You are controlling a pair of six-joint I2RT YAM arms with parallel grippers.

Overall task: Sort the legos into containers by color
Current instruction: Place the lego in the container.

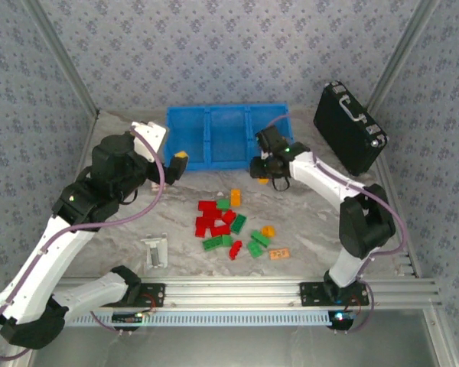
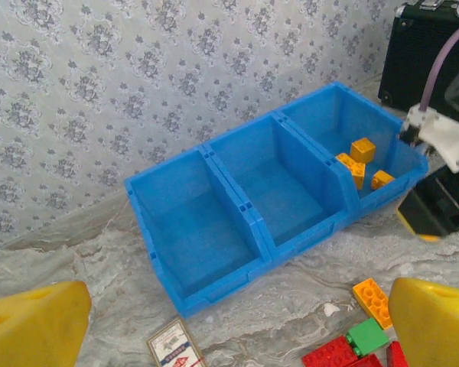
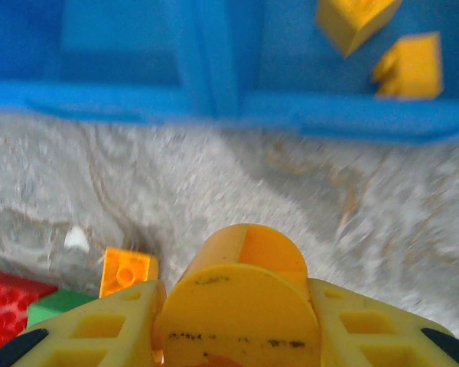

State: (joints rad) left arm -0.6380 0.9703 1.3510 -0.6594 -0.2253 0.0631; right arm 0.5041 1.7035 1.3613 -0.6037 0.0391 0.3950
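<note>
The robot's right gripper will put the rounded orange-yellow lego down among the legos in the container nearest the black case (image 1: 267,145).
The blue tray (image 1: 214,163) with three containers side by side stands at the back. In the left wrist view its right container holds three orange-yellow legos (image 2: 362,149). A loose pile of red (image 1: 208,218), green (image 1: 238,223) and orange-yellow legos (image 1: 236,197) lies mid-table. My right gripper (image 1: 264,170) hovers just before the tray's right container, shut on a rounded orange-yellow lego (image 3: 245,260). My left gripper (image 1: 176,164) is open and holds nothing, in front of the tray's left container (image 2: 191,229).
A black hard case (image 1: 350,126) leans at the back right. A pale-orange tag (image 1: 279,253) and a grey-white metal bracket (image 1: 155,251) lie near the front rail. A small printed card (image 2: 174,348) lies before the tray. Patterned walls close in the sides.
</note>
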